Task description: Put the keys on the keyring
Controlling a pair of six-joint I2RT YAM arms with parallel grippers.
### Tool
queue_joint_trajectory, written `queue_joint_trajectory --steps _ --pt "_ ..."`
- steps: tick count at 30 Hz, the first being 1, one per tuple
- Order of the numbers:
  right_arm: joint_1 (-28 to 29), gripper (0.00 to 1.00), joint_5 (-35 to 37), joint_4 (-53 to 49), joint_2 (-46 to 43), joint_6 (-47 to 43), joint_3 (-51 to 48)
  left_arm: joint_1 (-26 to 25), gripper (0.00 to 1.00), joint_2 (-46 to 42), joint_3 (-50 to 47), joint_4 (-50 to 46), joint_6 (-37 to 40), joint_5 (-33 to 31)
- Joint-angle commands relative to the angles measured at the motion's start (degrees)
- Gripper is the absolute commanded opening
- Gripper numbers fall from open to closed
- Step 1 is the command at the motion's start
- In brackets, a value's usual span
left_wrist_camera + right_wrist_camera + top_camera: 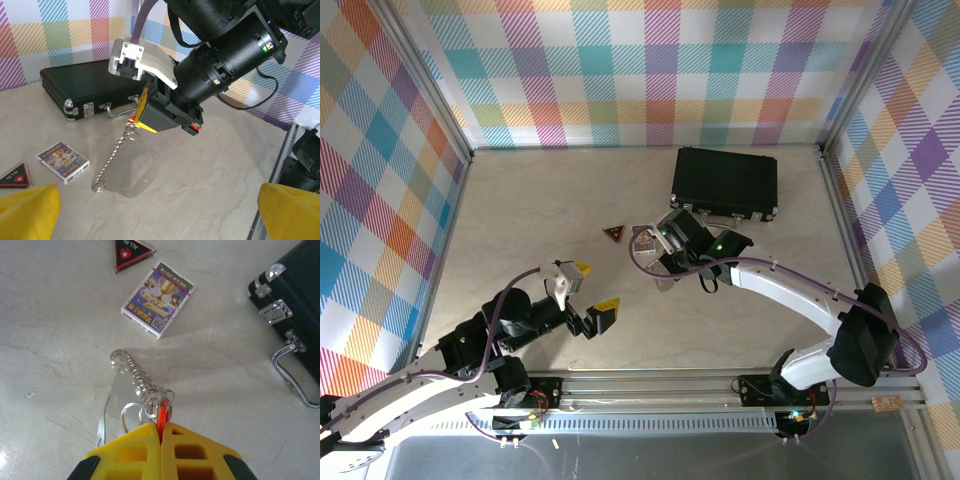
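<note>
Next, my right gripper sets the keys on the table (700, 281) in front of the black case's handle.
My right gripper (161, 432) is shut on the keys (163, 414), a thin metal piece with a red tag gripped between the yellow pads. Small silver rings and a twisted chain (132, 370) hang from it down to the table. The keyring (106, 406), a flat silver oval loop, lies on the table just below and left of the pads. In the left wrist view the chain (112, 157) trails from the right gripper to the table beside the keyring (156, 162). My left gripper (595, 288) stands open and empty, left of the right gripper (665, 262), its yellow fingertips (27, 212) apart.
A black case (725, 182) with a metal handle lies behind the right gripper. A pack of cards (158, 297) and a dark triangular badge (131, 251) lie on the table to its left. Plaid walls enclose the table on three sides.
</note>
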Motion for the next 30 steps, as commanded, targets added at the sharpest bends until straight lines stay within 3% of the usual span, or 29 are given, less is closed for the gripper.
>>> queue_joint_trajectory --steps 1,14,23,30 --pt "-0.89 0.0 -1.11 0.72 -1.85 2.93 -1.91 -0.35 1.0 0.94 -0.01 1.23 0.41 -0.67" --pt "-6.23 0.0 -3.86 0.08 -5.65 10.19 -10.61 -0.34 1.0 5.27 0.8 4.09 0.74 1.09" --pt "-10.04 0.0 -5.47 4.86 -6.13 14.74 -16.82 -0.39 1.0 6.75 0.72 5.67 1.55 1.32" --pt "-10.71 0.0 -4.29 3.97 -5.39 16.82 -17.44 -0.39 1.0 7.78 -0.05 7.35 1.92 1.45"
